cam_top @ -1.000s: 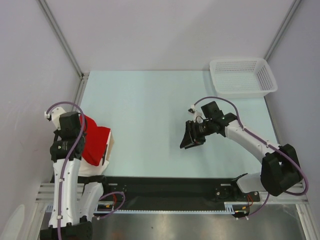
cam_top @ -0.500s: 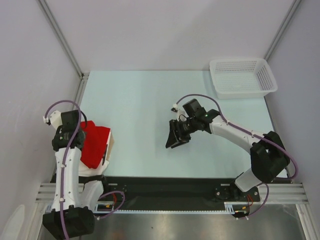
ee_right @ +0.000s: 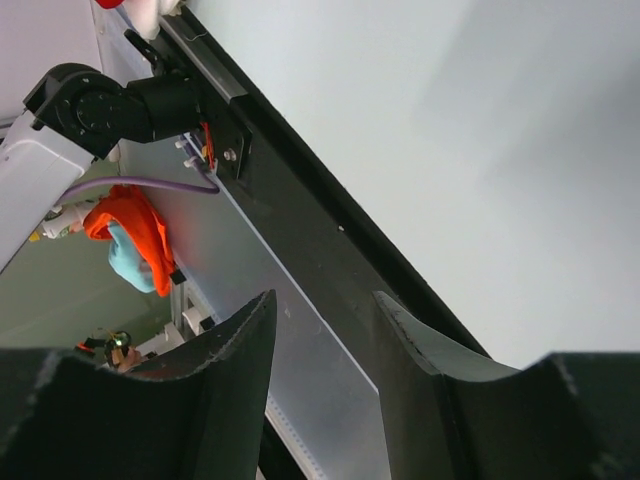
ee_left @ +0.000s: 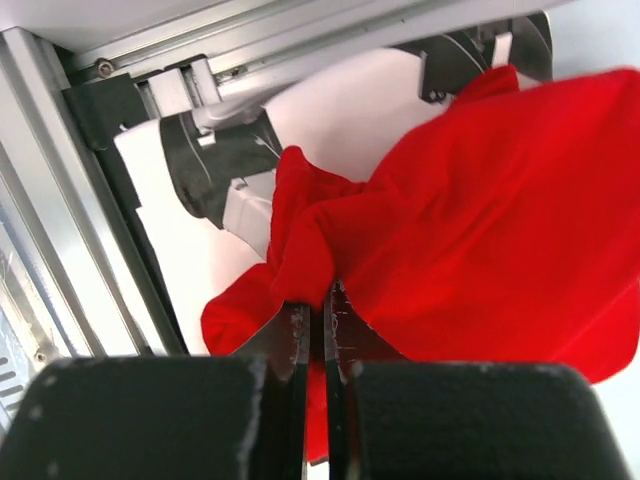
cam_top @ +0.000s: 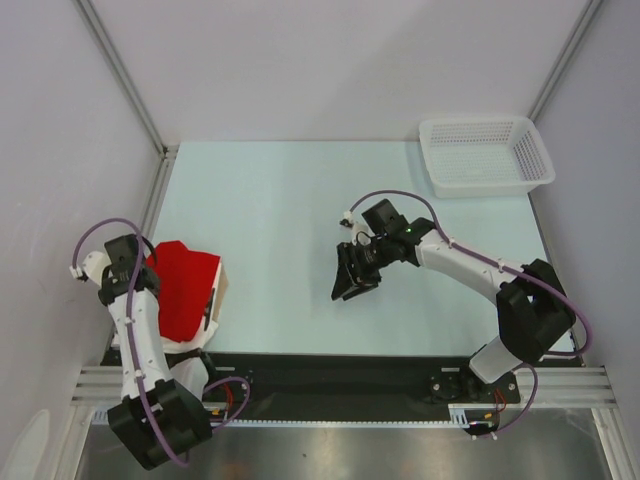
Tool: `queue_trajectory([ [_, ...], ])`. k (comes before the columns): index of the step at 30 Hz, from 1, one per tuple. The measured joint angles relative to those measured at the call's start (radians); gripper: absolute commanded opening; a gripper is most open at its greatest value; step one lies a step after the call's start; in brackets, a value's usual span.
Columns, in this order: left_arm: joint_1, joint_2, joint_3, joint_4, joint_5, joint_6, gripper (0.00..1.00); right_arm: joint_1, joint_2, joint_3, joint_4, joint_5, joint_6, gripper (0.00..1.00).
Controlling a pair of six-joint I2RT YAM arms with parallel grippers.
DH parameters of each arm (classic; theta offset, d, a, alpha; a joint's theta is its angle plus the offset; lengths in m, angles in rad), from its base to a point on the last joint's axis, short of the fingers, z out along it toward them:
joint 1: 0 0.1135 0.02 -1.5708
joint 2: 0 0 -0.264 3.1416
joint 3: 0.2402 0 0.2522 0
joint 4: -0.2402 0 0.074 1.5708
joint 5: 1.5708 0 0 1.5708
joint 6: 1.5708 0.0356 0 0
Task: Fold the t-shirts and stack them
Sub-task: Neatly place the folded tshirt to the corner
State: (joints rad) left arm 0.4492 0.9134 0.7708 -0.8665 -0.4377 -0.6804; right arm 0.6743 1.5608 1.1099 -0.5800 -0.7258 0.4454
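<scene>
The robot's left gripper needs to let go of the red t-shirt on the bare table (cam_top: 309,268) between the pale sheet and the right gripper.
A bright red t-shirt (cam_top: 185,288) lies crumpled at the table's near-left corner, beside my left arm's base. In the left wrist view it (ee_left: 490,220) fills the right half. My left gripper (cam_top: 150,268) is shut on a bunched fold of its edge, and red cloth shows between the closed fingertips (ee_left: 321,300). My right gripper (cam_top: 348,284) is open and empty, hanging above the bare table near the middle, far from the shirt. In the right wrist view its fingers (ee_right: 325,315) stand apart over the table's near edge.
A white mesh basket (cam_top: 486,152) stands at the far right corner. A pale sheet (cam_top: 223,291) lies under the shirt's right side. A black rail (cam_top: 330,372) runs along the near edge. The left arm's white and grey base (ee_left: 215,165) sits close by the shirt, on its near side.
My left arm has drawn back to the left and nearer, still holding the red cloth. My right gripper swung left toward the table's middle and then stayed put.
</scene>
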Motion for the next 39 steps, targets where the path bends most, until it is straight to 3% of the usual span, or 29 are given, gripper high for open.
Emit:
queue_trajectory([
  [4,0.037,-0.001,0.000,0.011,0.036,0.003,0.00,0.000,0.002,0.001,-0.014,0.001,-0.010,0.48],
  [9,0.007,-0.006,0.008,0.019,0.187,-0.001,0.00,0.000,0.005,0.001,-0.014,0.003,-0.010,0.48],
  [15,-0.241,-0.073,0.041,0.126,0.372,-0.028,0.00,-0.012,0.003,0.007,-0.037,0.028,-0.013,0.49],
  [20,-0.467,-0.021,0.236,0.176,0.445,-0.046,0.00,-0.073,-0.037,0.026,-0.088,0.076,-0.022,0.50],
  [24,-0.609,0.064,0.388,0.209,0.505,-0.046,0.00,-0.194,-0.106,0.037,-0.121,0.098,-0.031,0.51],
  [32,-0.805,0.229,0.558,0.276,0.740,-0.073,0.00,-0.393,-0.238,0.055,-0.196,0.134,-0.067,0.52],
  [36,-0.850,0.270,0.548,0.326,0.903,-0.081,0.00,-0.425,-0.277,0.061,-0.233,0.147,-0.080,0.52],
  [39,-0.853,0.275,0.439,0.387,1.006,-0.060,0.00,-0.435,-0.288,0.065,-0.248,0.152,-0.081,0.57],
])
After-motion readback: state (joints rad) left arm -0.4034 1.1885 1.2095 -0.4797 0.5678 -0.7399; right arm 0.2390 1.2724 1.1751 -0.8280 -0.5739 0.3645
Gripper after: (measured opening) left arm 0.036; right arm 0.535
